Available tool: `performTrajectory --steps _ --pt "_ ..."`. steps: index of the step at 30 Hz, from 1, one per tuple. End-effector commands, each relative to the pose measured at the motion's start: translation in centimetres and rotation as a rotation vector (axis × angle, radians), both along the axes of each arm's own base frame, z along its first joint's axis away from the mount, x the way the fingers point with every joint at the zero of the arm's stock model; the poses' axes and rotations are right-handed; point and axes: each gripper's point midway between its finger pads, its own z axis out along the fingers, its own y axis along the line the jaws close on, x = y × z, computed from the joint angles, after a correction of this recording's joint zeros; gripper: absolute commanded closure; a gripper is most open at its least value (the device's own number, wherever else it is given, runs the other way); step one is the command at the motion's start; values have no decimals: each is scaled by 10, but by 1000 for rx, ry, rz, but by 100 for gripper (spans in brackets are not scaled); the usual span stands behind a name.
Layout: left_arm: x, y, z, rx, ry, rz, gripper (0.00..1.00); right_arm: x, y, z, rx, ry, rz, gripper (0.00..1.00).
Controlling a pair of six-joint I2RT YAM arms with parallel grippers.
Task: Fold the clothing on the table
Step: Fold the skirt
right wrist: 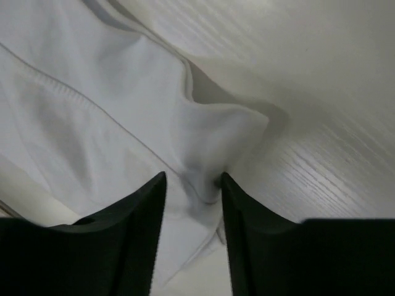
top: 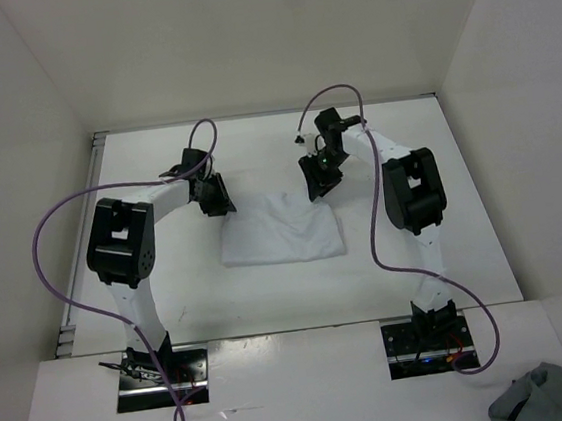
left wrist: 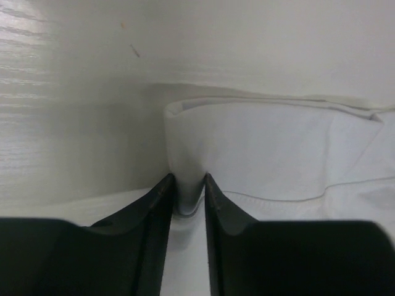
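I see the far edge of the white clothing lying slack and wavy, so I will take the clothing's corner [left wrist: 181, 118] with my left gripper and pull that edge straight with my right gripper.
The white clothing [top: 281, 229] lies as a folded rectangle in the middle of the table [top: 436, 254]. My left gripper [top: 218, 205] is at its far left corner. In the left wrist view the jaws [left wrist: 189, 185] stand narrowly apart, and a raised fold of the clothing [left wrist: 271, 148] fills the gap and touches both fingers. My right gripper [top: 317, 189] is at the far right corner. In the right wrist view that gripper [right wrist: 193, 179] is open. A bunched corner of the clothing [right wrist: 92, 111] sits between the fingers against the right one, with a gap on the left.
White walls close the table in on the left, right and far sides. A grey-blue cloth bundle [top: 545, 399] lies off the table at the near right. Purple cables loop from both arms. Bare tabletop [left wrist: 62, 92] shows beyond the garment's far edge.
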Motion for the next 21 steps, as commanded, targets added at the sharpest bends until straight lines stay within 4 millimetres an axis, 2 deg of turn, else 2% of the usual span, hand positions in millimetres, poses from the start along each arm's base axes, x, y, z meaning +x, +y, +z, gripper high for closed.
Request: performTrajectory --steps 1,2,3,4,6,9,12,15,16,18,21 --pt "-15 5 2 37 24 -37 63 32 11 18 47 -168 -47 53" --pt "-15 6 1 49 20 -40 59 31 5 19 39 -174 -74 47" --pt "-15 6 1 49 20 -40 57 37 4 21 41 -207 -78 38" --pt "-11 5 8 45 2 -40 53 38 3 21 36 -221 -93 37" --pt "-11 5 8 45 2 -40 38 39 -3 23 19 -259 -122 37" --pt "-9 3 11 35 -5 -44 31 36 -6 16 0 -246 -146 37" --pt "-4 3 9 39 -8 -52 30 46 -17 14 -11 -272 -183 37" --pt "1 3 4 49 -9 -47 30 48 -18 5 2 -250 -195 38" --pt "5 2 8 46 -21 -47 31 50 -17 1 3 -251 -195 42" --pt "6 2 1 47 -15 -47 34 53 -19 -2 14 -250 -209 45" --pt "13 -1 2 35 -34 -51 39 61 -15 3 31 -270 -206 51"
